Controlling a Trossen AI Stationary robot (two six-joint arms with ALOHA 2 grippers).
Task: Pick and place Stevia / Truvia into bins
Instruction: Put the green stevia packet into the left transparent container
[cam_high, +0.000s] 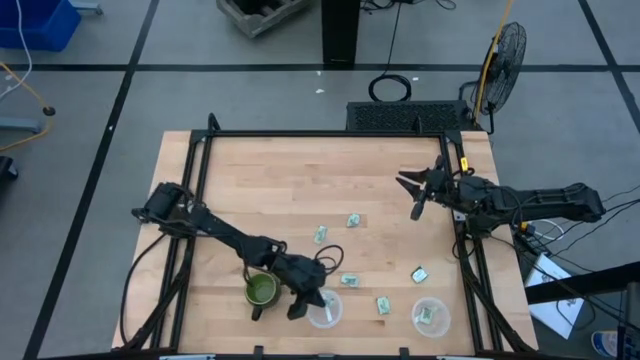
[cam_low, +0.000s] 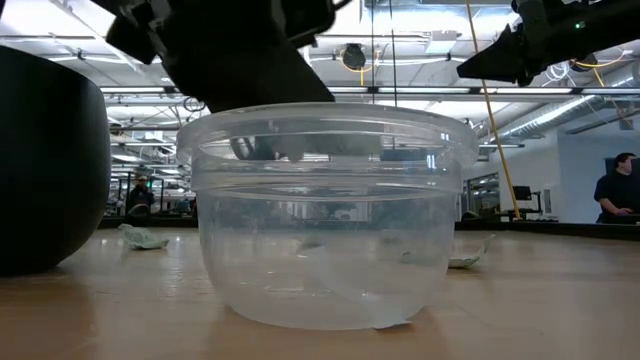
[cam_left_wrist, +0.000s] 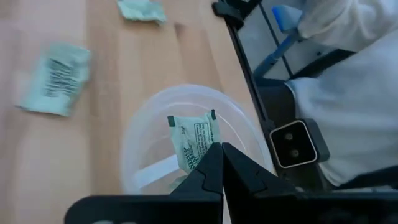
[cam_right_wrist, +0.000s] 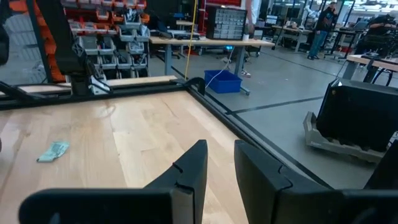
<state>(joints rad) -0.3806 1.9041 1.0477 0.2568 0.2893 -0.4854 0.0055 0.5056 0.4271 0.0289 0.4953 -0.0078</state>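
My left gripper is going to let go of the Stevia packet inside the clear cup (cam_high: 321, 315) (cam_left_wrist: 195, 169) beside the dark green mug.
My left gripper (cam_high: 308, 303) hangs over the nearer-left clear cup (cam_high: 326, 312), shut on a pale green and white Stevia packet (cam_left_wrist: 191, 140). In the low view that cup (cam_low: 325, 215) fills the picture, and something pale lies on its bottom (cam_low: 335, 290). The second clear cup (cam_high: 431, 316) stands near the table's near right corner with one packet inside. Several packets lie flat on the wood (cam_high: 353, 220) (cam_high: 320, 235) (cam_high: 349, 280) (cam_high: 383, 305) (cam_high: 420, 274). My right gripper (cam_high: 414, 194) is open and raised over the table's right side, touching nothing. My left gripper pinches the packet between its two fingertips (cam_left_wrist: 214, 163) by one end (cam_left_wrist: 200, 158). The fingers come from above, slanting down. The packet is lifted clear and stands out past the fingertips over the cup's opening (cam_left_wrist: 143, 124).
A dark green mug (cam_high: 261, 291) stands close to the left of the left cup, beside my left arm. A black frame (cam_high: 330, 134) runs along the table's far edge and both sides. The middle and far part of the wood holds only the scattered packets. A person stands far back in the room (cam_low: 615, 190).
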